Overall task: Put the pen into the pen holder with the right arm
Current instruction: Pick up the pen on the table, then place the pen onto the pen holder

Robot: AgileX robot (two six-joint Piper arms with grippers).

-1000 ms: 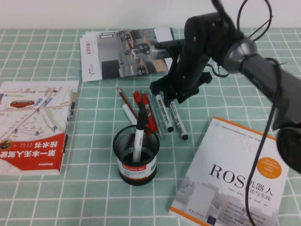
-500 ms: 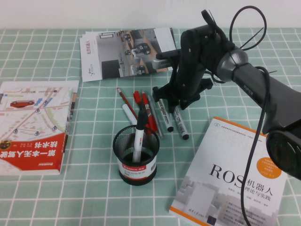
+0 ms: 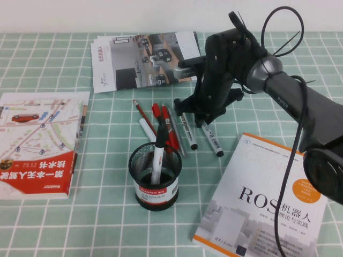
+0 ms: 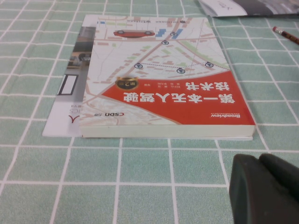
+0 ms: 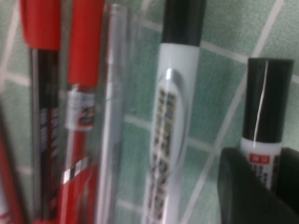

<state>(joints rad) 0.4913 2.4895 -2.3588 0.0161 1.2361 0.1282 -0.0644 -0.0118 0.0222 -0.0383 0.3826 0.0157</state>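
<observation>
My right gripper should release the pen inside the black mesh cup (image 3: 165,165), next to the white marker standing there.
The pen (image 3: 213,142), a white marker with black cap, lies on the green checked cloth, its upper end between the fingers of my right gripper (image 3: 203,119). In the right wrist view the pen (image 5: 266,116) sits tight between the two black fingers (image 5: 240,191) of the right gripper (image 5: 268,172), which is shut on it at cloth level. The pen holder (image 3: 155,179), a black mesh cup with a white label, stands in front of the pen, to its left, with a white marker (image 3: 156,160) upright inside. My left gripper (image 4: 264,186) is shut and empty above the cloth.
A second white marker (image 3: 186,130), red-capped markers (image 3: 169,131) and a red pencil (image 3: 143,114) lie just left of the pen. A ROS book (image 3: 268,203) lies front right, a red-and-white book (image 3: 40,142) at the left, brochures (image 3: 142,59) at the back.
My right gripper came down onto the markers and closed on the pen. The pen's free end swung to the right, away from the other white marker.
</observation>
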